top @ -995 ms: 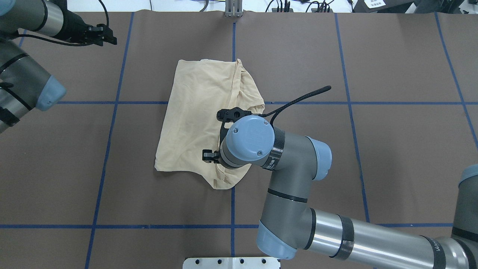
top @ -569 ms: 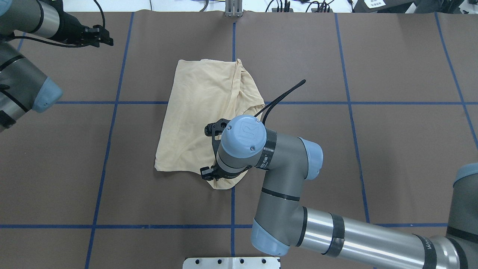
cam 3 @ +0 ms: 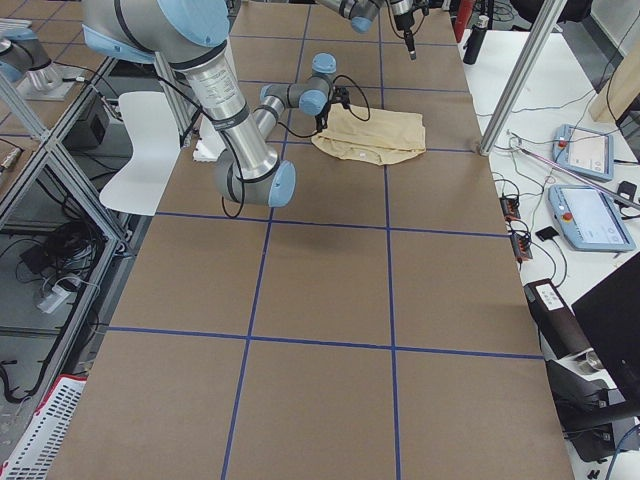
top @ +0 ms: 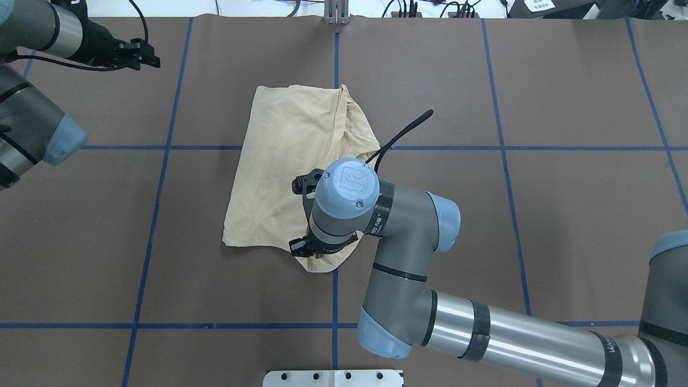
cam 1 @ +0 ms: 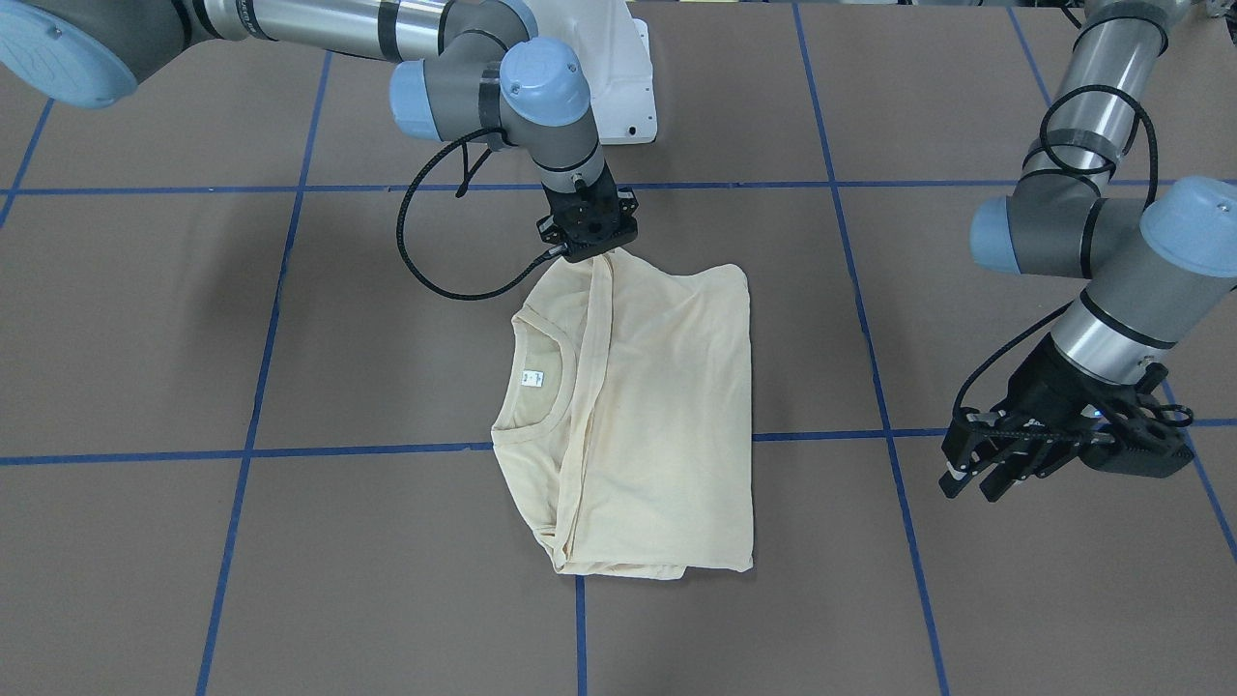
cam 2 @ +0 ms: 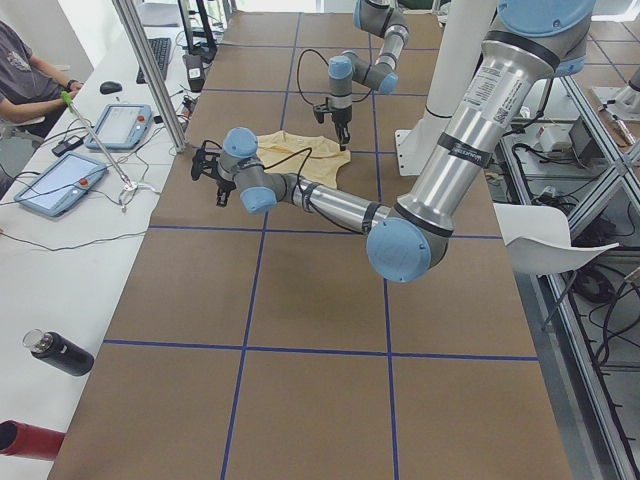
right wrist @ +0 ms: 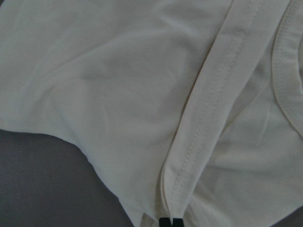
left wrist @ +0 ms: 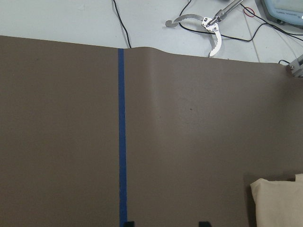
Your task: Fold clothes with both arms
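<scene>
The stitched hem slants away from the neck side near the robot's right gripper, so the robot should pull the hem straight, then open, turn and pinch the near corner [cam 1: 563,269].
The cream-yellow T-shirt [cam 1: 657,416] lies folded lengthwise on the brown table, neck opening and white neck label [cam 1: 532,378] facing up. It also shows in the overhead view [top: 285,145] and fills the right wrist view [right wrist: 118,85]. My right gripper [cam 1: 591,253] points down at the shirt's edge nearest the robot. Its fingertips [right wrist: 169,221] are shut on a stitched fold of the fabric. In the overhead view the right wrist [top: 344,204] hides the grasp. My left gripper [cam 1: 971,478] hangs open and empty beyond the shirt's side, also seen in the overhead view [top: 148,56]. A shirt corner shows in the left wrist view [left wrist: 279,203].
Blue tape lines [top: 336,54] divide the brown table cover. The white pedestal base [cam 1: 618,68] stands at the robot's edge. A metal post [top: 336,13] sits at the far edge. Tablets [cam 2: 120,125] and cables lie on the side bench beside a seated person [cam 2: 25,70].
My right wrist has moved left and toward the robot's edge of the shirt, over its near corner. My left gripper has drifted slightly further left, away from the shirt.
</scene>
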Available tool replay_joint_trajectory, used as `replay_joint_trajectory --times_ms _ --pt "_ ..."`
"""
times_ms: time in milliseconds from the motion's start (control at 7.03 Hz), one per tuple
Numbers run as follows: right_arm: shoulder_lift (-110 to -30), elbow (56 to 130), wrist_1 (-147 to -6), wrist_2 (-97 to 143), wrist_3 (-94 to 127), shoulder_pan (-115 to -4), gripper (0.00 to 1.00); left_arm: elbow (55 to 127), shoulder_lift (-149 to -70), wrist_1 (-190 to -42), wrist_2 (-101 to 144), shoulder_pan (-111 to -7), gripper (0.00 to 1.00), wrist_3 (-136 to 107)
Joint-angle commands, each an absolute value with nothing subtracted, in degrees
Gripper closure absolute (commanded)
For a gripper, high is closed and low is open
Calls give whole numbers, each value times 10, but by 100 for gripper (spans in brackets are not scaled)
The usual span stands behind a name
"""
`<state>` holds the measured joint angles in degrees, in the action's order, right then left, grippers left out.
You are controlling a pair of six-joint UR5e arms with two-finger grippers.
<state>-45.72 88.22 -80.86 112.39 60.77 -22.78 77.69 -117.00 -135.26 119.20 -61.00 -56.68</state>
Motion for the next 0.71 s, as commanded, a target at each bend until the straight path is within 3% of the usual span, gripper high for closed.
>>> replay_joint_trajectory --times_ms 0,569 --pt "-478 900 -808 1157 609 -246 100 777 -1170 -1353 1191 -610 45 -568" --pt "-530 966 -806 1112 700 -216 100 788 -1170 -1353 1191 -611 44 -570"
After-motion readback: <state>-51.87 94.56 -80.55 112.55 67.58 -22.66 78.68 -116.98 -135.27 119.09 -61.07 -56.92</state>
